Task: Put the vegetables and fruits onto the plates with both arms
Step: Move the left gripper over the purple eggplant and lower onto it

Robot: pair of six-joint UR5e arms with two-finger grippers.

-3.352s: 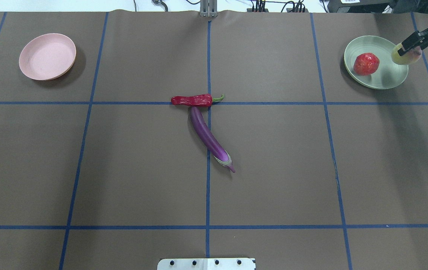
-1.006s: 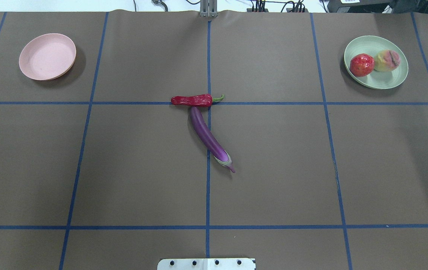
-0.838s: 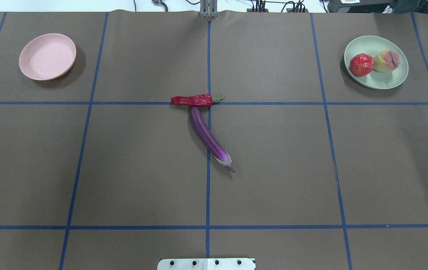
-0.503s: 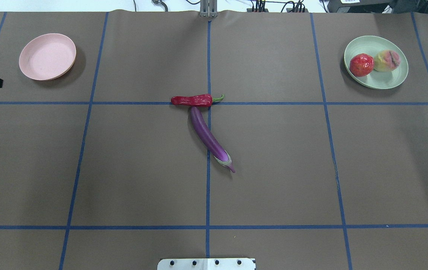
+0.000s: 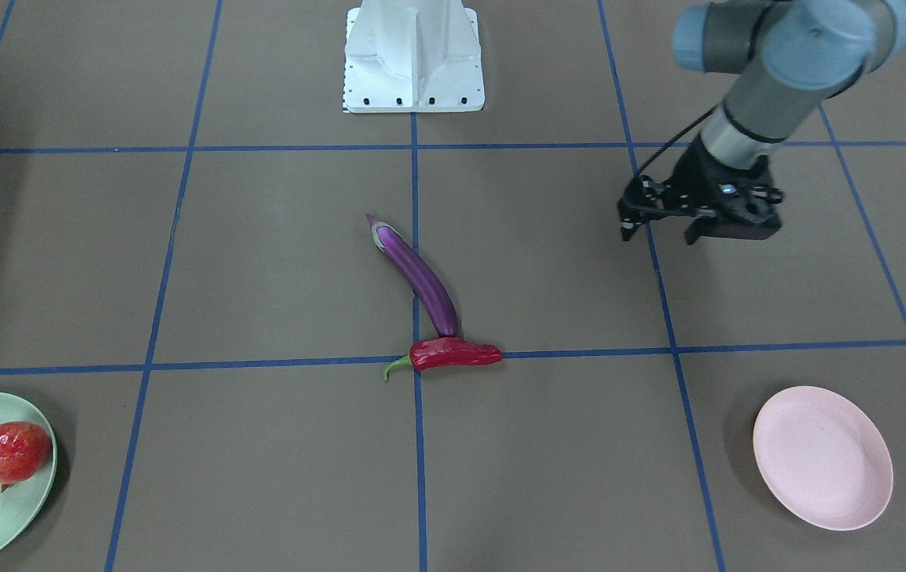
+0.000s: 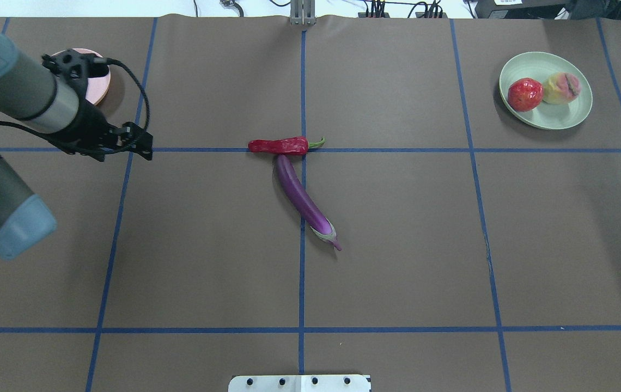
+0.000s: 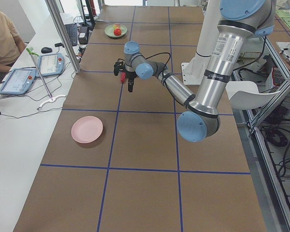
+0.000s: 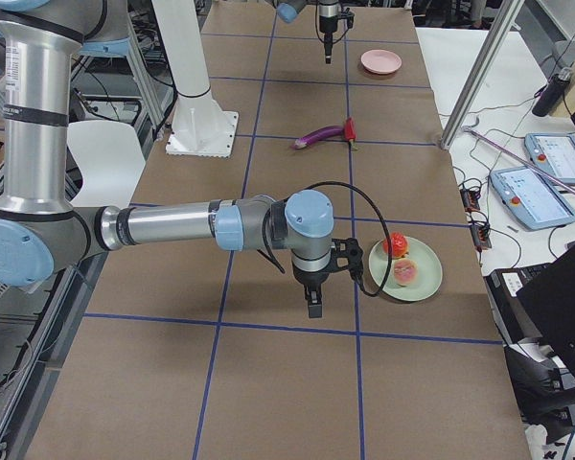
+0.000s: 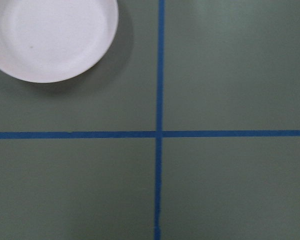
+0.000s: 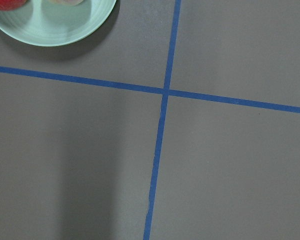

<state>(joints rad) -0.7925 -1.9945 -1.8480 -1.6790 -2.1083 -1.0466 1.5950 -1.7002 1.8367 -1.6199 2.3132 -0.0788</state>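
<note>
Next, I move my left gripper to the purple eggplant's middle (image 5: 422, 280) and close it there, between the eggplant's stem end and its end touching the red chili pepper.
The purple eggplant (image 6: 299, 198) and the red chili pepper (image 6: 279, 145) lie touching at the table's middle, also in the front view: eggplant (image 5: 417, 274), chili (image 5: 453, 354). The pomegranate-like fruit (image 6: 524, 94) and the peach (image 6: 561, 88) sit on the mint green plate (image 6: 553, 117) at the far right. The pink plate (image 5: 822, 457) is bare; my left arm partly covers it overhead. My left gripper (image 5: 658, 234) (image 6: 125, 154) is open and empty, near the pink plate and well left of the vegetables. My right gripper (image 8: 313, 302) shows only in the right side view, beside the green plate; it is empty, but I cannot tell whether it is open.
The white base block (image 6: 299, 383) stands at the table's near edge. Blue tape lines cross the brown table cover. A metal post (image 7: 63, 34) and tablets (image 7: 19, 79) stand on the operators' side, where a person (image 7: 2, 36) sits.
The right gripper set the peach on the green plate and left the overhead view. My left arm has come in from the left edge and moved right, past the pink plate.
</note>
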